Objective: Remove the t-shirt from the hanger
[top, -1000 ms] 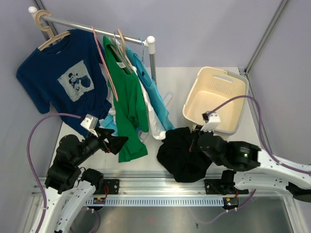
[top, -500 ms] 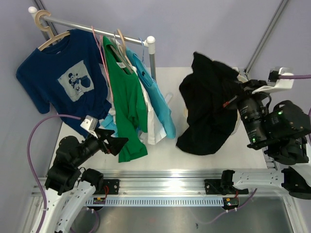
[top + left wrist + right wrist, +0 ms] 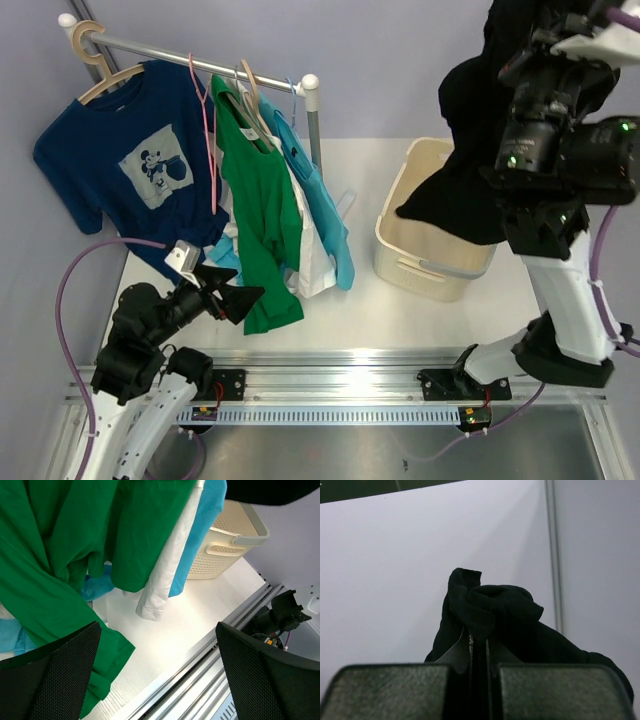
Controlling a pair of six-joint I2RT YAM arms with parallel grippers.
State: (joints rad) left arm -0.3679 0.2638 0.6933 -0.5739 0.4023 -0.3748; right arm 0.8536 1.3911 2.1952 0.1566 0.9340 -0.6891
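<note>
My right gripper will release the black t-shirt on the bottom of the cream basket (image 3: 437, 229), toward the basket's near side. The t-shirt is now held high above the basket.
My right gripper (image 3: 479, 647) is shut on a black t-shirt (image 3: 480, 130) and holds it high above the cream basket (image 3: 425, 262); the shirt's lower edge hangs over the basket's mouth. In the right wrist view the black t-shirt (image 3: 495, 615) bunches between the jaws. On the rail (image 3: 200, 60) hang a navy t-shirt (image 3: 130, 160) on a wooden hanger (image 3: 100, 70), a green t-shirt (image 3: 262, 200), a light blue one (image 3: 322, 205) and a white one (image 3: 318, 262). My left gripper (image 3: 232, 296) is open and empty beside the green shirt's hem (image 3: 105, 660).
An empty pink hanger (image 3: 207, 130) hangs between the navy and green shirts. The rail's upright post (image 3: 314, 125) stands at the table's back. An aluminium rail (image 3: 330, 385) runs along the near edge. The basket also shows in the left wrist view (image 3: 230, 545).
My right arm has swung up and to the right, lifting the black t-shirt from the table front to high above the basket. The left arm has not moved.
</note>
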